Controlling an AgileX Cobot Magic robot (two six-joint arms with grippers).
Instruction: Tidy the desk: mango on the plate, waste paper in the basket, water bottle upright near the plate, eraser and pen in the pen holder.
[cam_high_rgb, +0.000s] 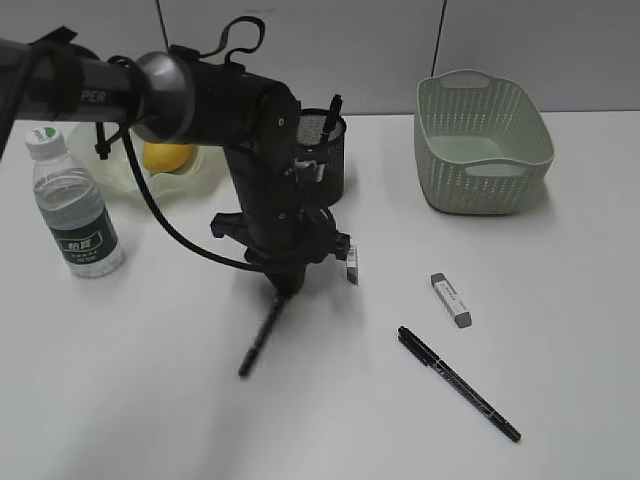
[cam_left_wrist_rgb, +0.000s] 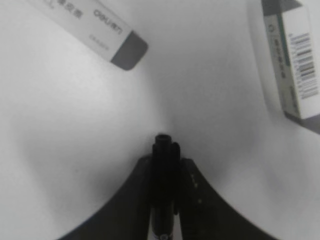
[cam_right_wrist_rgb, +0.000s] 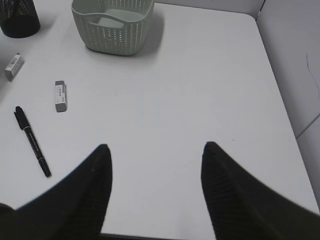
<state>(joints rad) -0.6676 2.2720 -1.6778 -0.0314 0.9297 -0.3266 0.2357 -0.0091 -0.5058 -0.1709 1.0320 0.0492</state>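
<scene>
The robot's left gripper needs to release the black pen inside the mesh pen holder (cam_high_rgb: 327, 131), next to the pen standing there.
My left gripper (cam_high_rgb: 288, 280) points down at the middle of the desk (cam_high_rgb: 560, 330) and is shut on a black pen (cam_high_rgb: 262, 335), which slants down to the left. The left wrist view shows that pen (cam_left_wrist_rgb: 162, 165) clamped between the fingers (cam_left_wrist_rgb: 164, 160). A second black pen (cam_high_rgb: 458, 383) and an eraser (cam_high_rgb: 451, 299) lie to the right. Another eraser (cam_high_rgb: 351, 262) lies beside the gripper. The pen holder (cam_high_rgb: 330, 150) stands behind the arm. The mango (cam_high_rgb: 167, 157) lies on the plate (cam_high_rgb: 118, 182). The water bottle (cam_high_rgb: 75, 205) stands upright in front of it. My right gripper (cam_right_wrist_rgb: 155, 155) is open and empty. No waste paper shows.
The basket (cam_high_rgb: 482, 140) stands at the back right, with nothing visible inside. The right wrist view shows the basket (cam_right_wrist_rgb: 112, 22), the pen holder (cam_right_wrist_rgb: 20, 17), both erasers (cam_right_wrist_rgb: 60, 95) (cam_right_wrist_rgb: 14, 66), the loose pen (cam_right_wrist_rgb: 32, 141) and the desk's right edge (cam_right_wrist_rgb: 280, 100).
</scene>
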